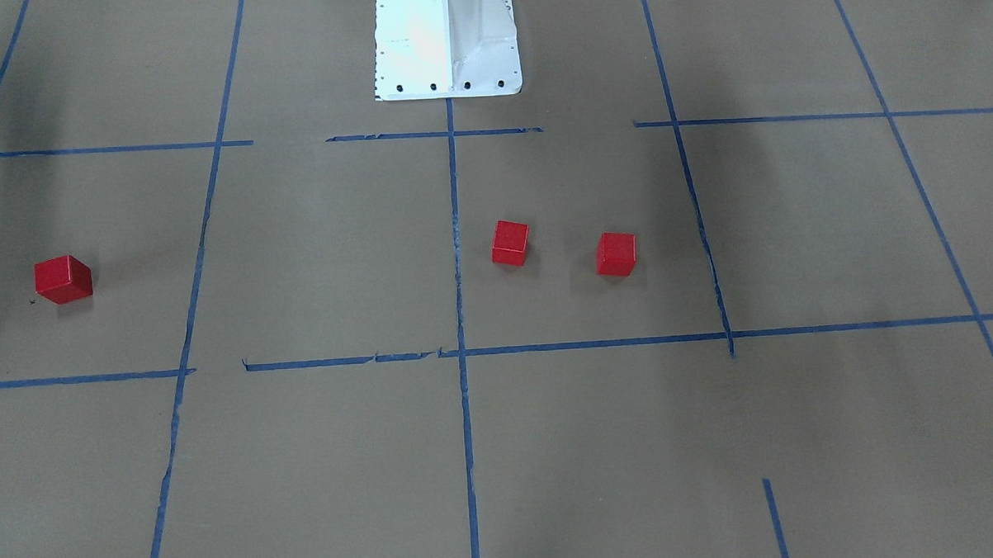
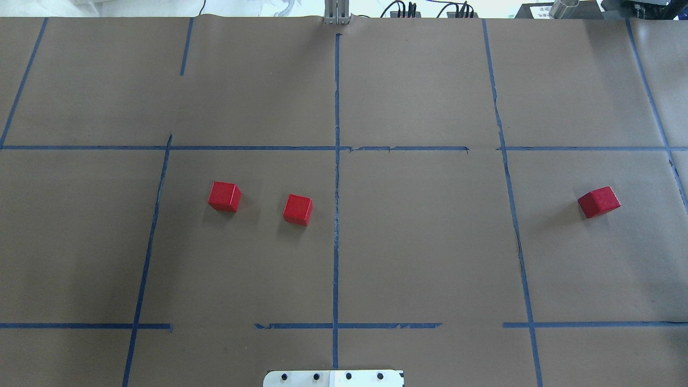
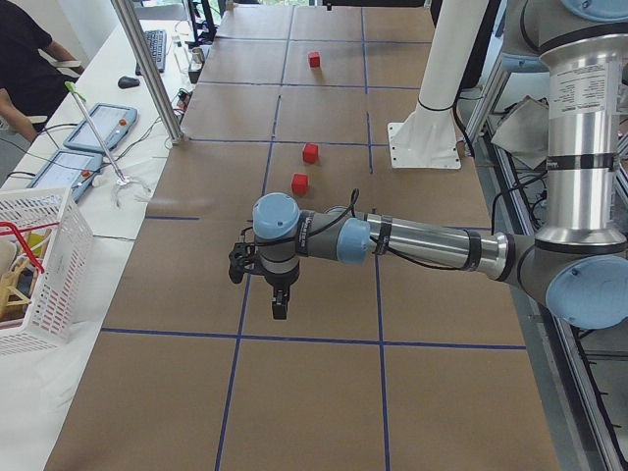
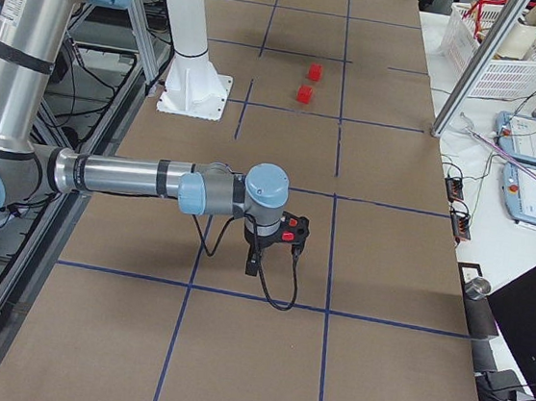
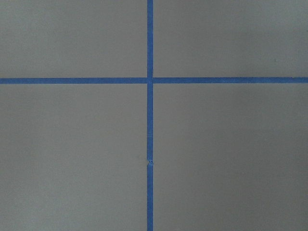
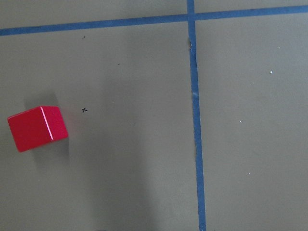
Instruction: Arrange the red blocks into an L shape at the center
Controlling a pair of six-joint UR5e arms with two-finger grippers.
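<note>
I will close my right gripper on the sides of the lone red block [image 1: 64,279] [image 6: 38,128] next to the small black cross, far away from the other red blocks.
Three red blocks lie apart on the brown paper. In the overhead view two sit left of the centre line, one [image 2: 224,196] farther left and one [image 2: 298,209] closer to it. The third [image 2: 599,201] lies far right. The front view shows them mirrored [image 1: 617,253] [image 1: 510,243] [image 1: 63,278]. The right wrist view has the far-right block [image 6: 37,128] at its left edge. My left gripper [image 3: 280,306] hangs over bare paper short of the pair. My right gripper [image 4: 253,263] hangs by the third block [image 4: 288,234]. I cannot tell if either is open.
A white post on a base [image 1: 447,41] plate stands at the table's robot side. Blue tape lines [image 5: 149,120] mark the grid. A white basket [image 3: 34,265], a metal pole [image 3: 147,69] and teach pendants [image 4: 527,138] stand along the operators' side, where a person [image 3: 25,59] sits.
</note>
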